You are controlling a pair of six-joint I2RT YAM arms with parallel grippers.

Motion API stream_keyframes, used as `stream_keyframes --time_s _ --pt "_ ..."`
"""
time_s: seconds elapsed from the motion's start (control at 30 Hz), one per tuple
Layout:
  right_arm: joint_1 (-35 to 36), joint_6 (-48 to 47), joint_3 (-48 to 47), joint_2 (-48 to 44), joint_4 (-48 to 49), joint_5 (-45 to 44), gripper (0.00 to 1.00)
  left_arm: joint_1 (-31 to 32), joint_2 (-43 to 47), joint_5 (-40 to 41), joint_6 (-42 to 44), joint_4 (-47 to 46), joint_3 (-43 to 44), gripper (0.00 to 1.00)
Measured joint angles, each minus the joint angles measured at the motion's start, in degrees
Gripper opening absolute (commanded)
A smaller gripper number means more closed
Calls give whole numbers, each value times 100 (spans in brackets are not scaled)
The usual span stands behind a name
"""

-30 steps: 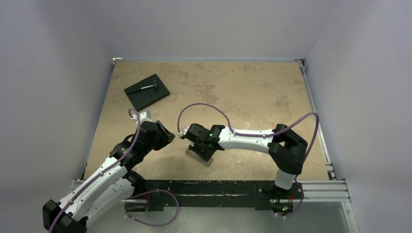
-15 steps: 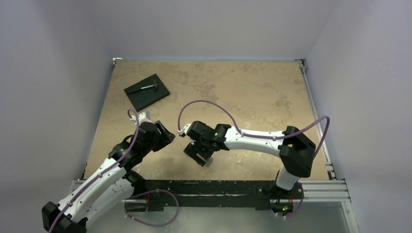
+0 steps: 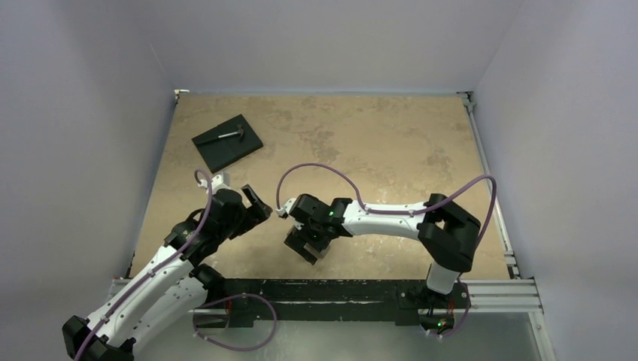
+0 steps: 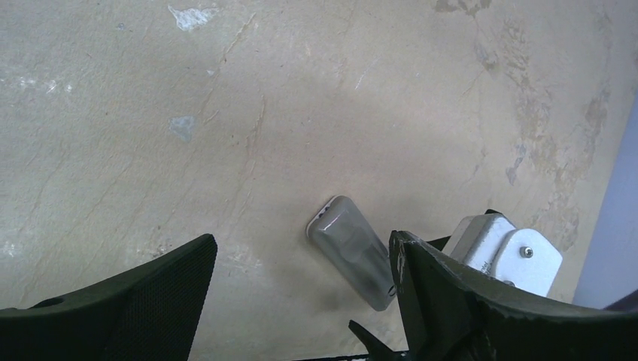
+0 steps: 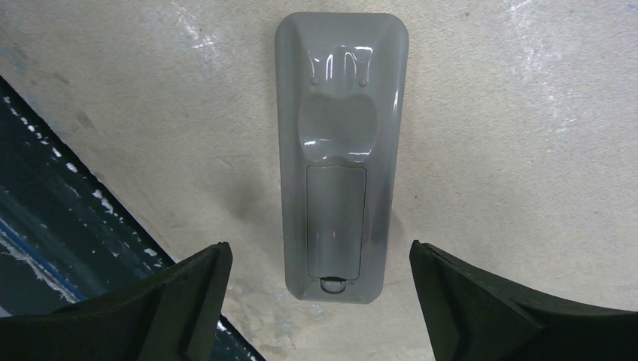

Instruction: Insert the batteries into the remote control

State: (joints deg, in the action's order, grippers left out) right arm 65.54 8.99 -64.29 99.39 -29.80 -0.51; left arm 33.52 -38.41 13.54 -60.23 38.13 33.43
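The remote control lies flat with its battery cover shut, so the robot's right gripper should lift it by the latch end [image 5: 333, 286] and give the left gripper the opposite end.
The remote control [image 5: 338, 150] lies face down on the tan table, its grey back up and the battery cover shut. My right gripper [image 5: 320, 252] hangs open just above its latch end, one finger on each side, touching nothing. In the top view this right gripper [image 3: 305, 244] hides most of the handset. My left gripper [image 4: 299, 252] is open too; the remote control [image 4: 352, 248] lies ahead of it, close to its right finger, apart from the pads. From above, the left gripper [image 3: 256, 203] stands to the left of the right one. The batteries are out of view.
A black square slab [image 3: 227, 141] with a small grey hammer-like tool [image 3: 229, 135] on it lies at the far left of the table. The dark rail [image 3: 316, 289] along the near edge runs close in front of the remote, and shows at the left in the right wrist view [image 5: 45, 195].
Both grippers have opened wide. The right one has opened over the remote, which still rests on the table, and has shifted slightly left. The left gripper has pulled back a little.
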Motion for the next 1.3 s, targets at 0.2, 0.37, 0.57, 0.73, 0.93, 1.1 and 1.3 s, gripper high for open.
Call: stream_keyframes --time_s 0.2,0.37,0.57,0.73,0.93,1.1,1.3 --pt "0 24 144 111 140 -4 98 0 83 33 -17 107 13 86" --pt "0 57 190 181 247 -20 88 0 125 39 -22 184 17 85" --pt "-7 114 195 192 258 -162 59 0 146 39 -46 254 22 85" --pt "-26 219 199 197 251 -260 40 0 168 37 -127 323 22 85" --pt "-24 280 299 98 293 -291 20 0 140 -59 -219 304 22 87" --pt "-52 323 498 -243 280 -203 10 0 26 -299 -216 179 20 98" --pt "-267 337 575 -894 295 190 4 0 -181 -691 -109 -131 -7 99"
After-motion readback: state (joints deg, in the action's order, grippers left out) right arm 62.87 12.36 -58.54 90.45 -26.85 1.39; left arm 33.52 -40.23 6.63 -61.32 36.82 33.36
